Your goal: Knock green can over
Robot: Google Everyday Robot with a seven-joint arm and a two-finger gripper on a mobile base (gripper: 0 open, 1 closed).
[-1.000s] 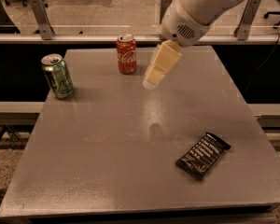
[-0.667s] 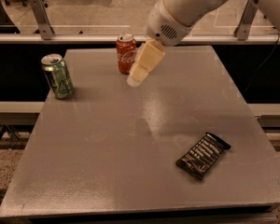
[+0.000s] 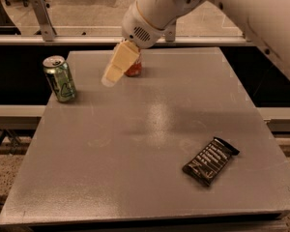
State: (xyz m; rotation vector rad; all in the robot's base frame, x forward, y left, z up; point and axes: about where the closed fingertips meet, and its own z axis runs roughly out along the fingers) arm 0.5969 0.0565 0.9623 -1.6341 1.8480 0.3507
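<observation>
My gripper should go to the green can's upper half (image 3: 59, 72) next and close there, because the can has to be tipped over.
The green can (image 3: 60, 79) stands upright near the far left corner of the grey table (image 3: 135, 149). It has pale markings and a silver top. My gripper (image 3: 109, 80) hangs from the white arm above the far middle of the table, to the right of the green can and apart from it. It points down and to the left. A red can (image 3: 134, 68) stands right behind the gripper, mostly hidden by it.
A black snack bar wrapper (image 3: 210, 161) lies flat near the right front of the table. A metal rail (image 3: 63, 40) runs along behind the table's far edge. The floor drops away on all sides of the table.
The arm and gripper have swung left across the far side of the table, now covering the red can and closer to the green can. The cans and the wrapper have not moved.
</observation>
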